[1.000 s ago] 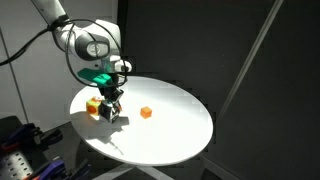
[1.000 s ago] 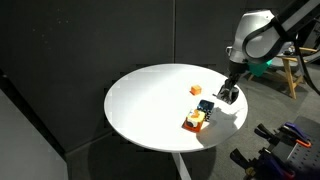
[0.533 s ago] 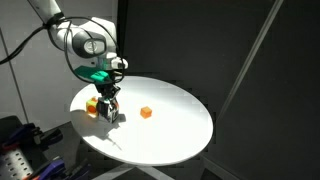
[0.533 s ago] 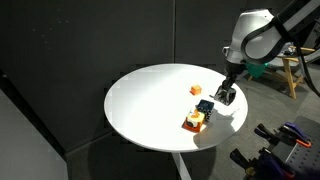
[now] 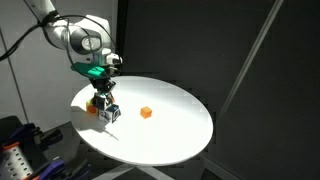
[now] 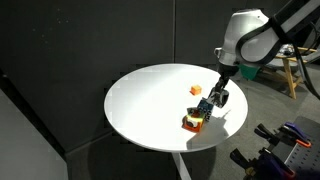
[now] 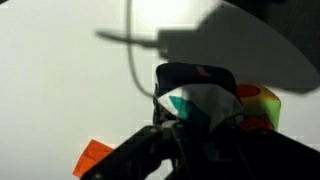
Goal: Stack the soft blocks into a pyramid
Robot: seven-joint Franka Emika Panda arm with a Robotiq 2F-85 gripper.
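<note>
The robot's gripper will release the white and teal-green block, now held low over the table, on top of the two neighbouring blocks (image 5: 104, 101) (image 7: 232, 100), so that it bridges their gap.
My gripper (image 5: 103, 100) hangs low over the white round table (image 5: 170, 130), also seen in the other exterior view (image 6: 216, 98). In the wrist view the jaws (image 7: 200, 120) are closed around a soft block with white and teal faces (image 7: 205, 100). A block with red, yellow and green faces (image 6: 194, 121) stands just beside the gripper; it shows in the wrist view (image 7: 262, 105) at the right. Another block (image 5: 113, 113) lies on the table under the gripper (image 6: 203, 107). A single orange block (image 5: 146, 112) lies apart (image 6: 196, 89), at the lower left of the wrist view (image 7: 95, 158).
The table's edge (image 6: 230, 125) runs close behind the red, yellow and green block. Dark curtains surround the table. Equipment and cables (image 5: 25, 150) stand off the table near the robot's base.
The gripper has moved sideways towards the red, yellow and green block, carrying the block. The blocks on the table have not moved.
</note>
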